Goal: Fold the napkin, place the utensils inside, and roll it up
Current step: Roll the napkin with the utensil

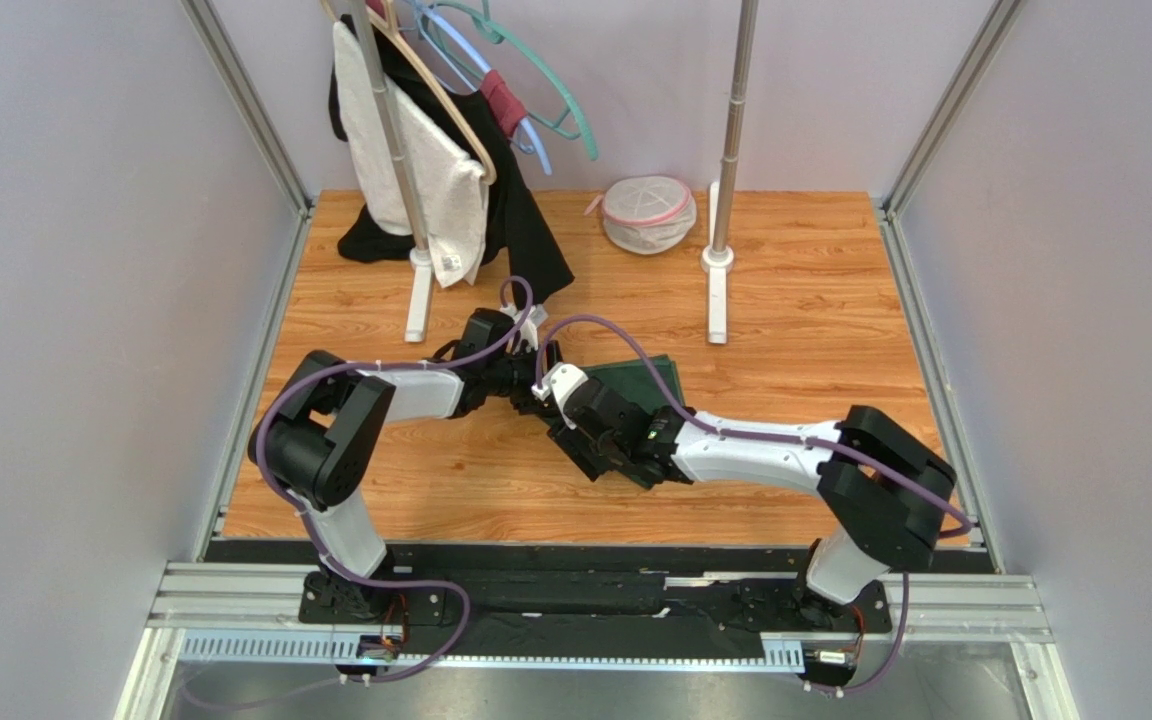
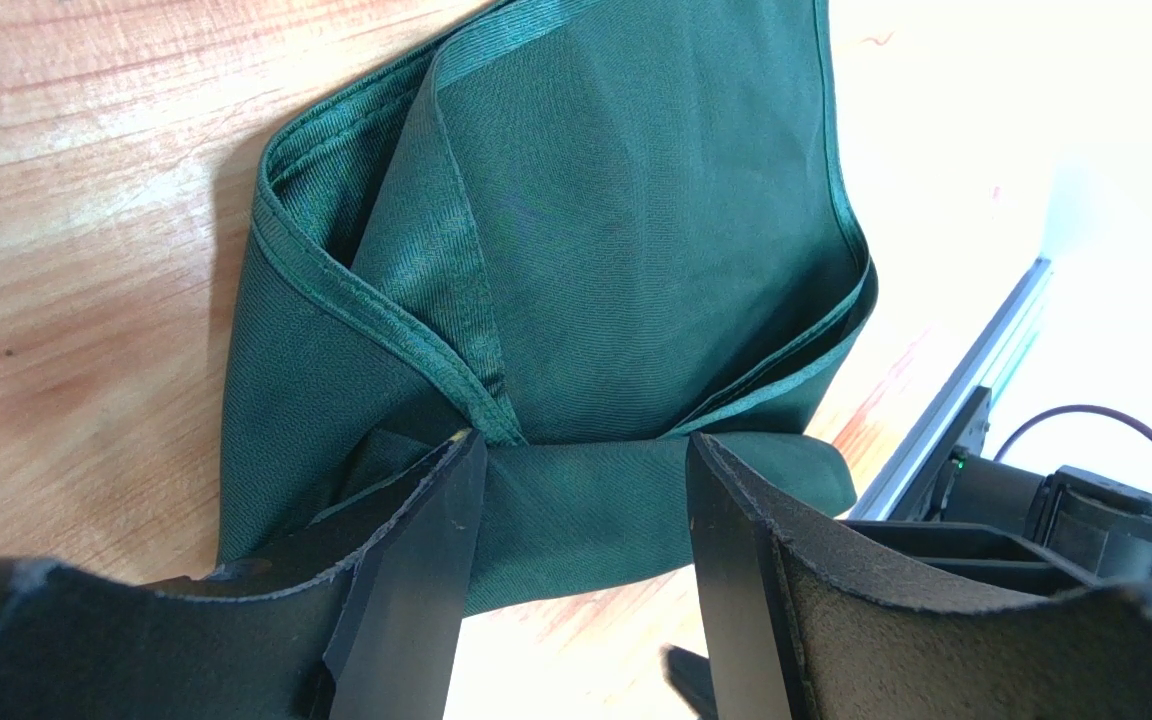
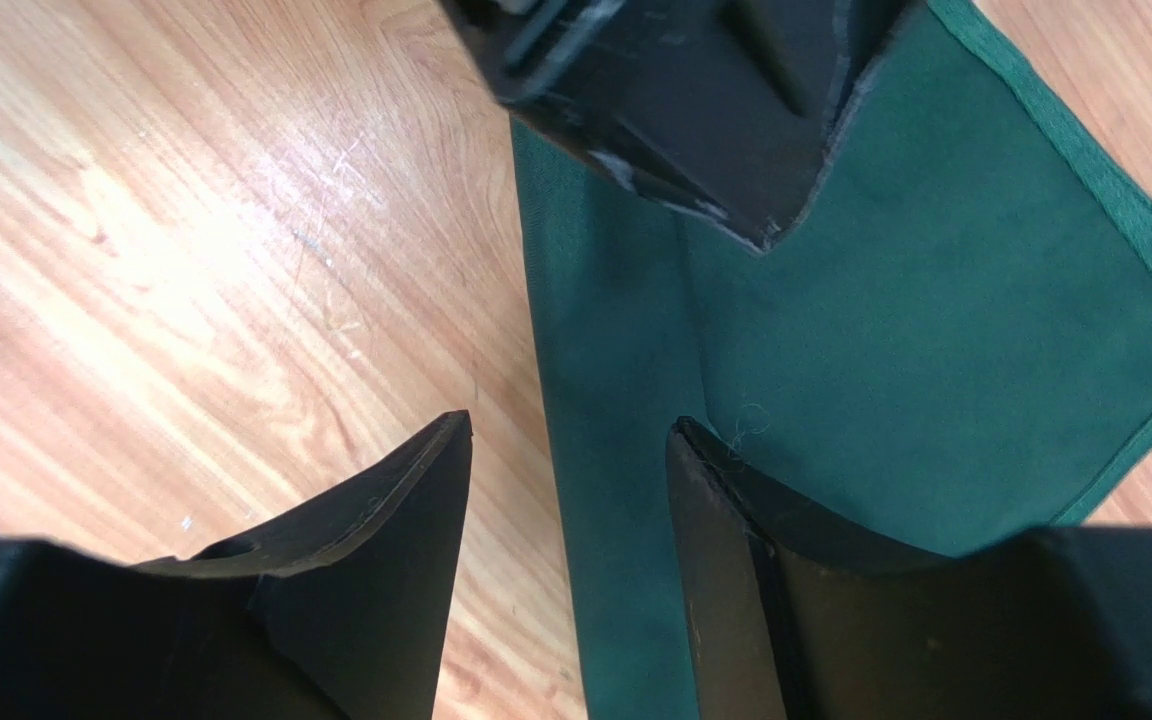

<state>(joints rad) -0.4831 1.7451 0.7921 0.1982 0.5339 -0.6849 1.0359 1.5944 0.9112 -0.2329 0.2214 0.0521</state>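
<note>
The napkin's side fold gapes beside my left gripper, so next my left gripper backs off and pinches the roll's loose end (image 2: 381,455) while my right gripper steadies the roll.
The dark green napkin (image 1: 654,375) lies on the wooden table, partly under both wrists. In the left wrist view the napkin (image 2: 612,225) is folded over, with a rolled edge running across just beyond the fingertips. My left gripper (image 2: 582,450) is open, its tips at that roll (image 2: 582,503) without clamping it. My right gripper (image 3: 567,428) is open over the napkin's (image 3: 913,300) left edge, holding nothing. A left finger (image 3: 687,90) shows just ahead of it. From above, the left gripper (image 1: 537,375) and the right gripper (image 1: 575,405) nearly meet. The utensils are hidden.
A clothes rack (image 1: 417,225) with garments and hangers stands at the back left. A second pole stand (image 1: 720,165) and a pink-rimmed mesh basket (image 1: 647,213) are at the back. Metal frame rails (image 1: 920,315) line the table's sides.
</note>
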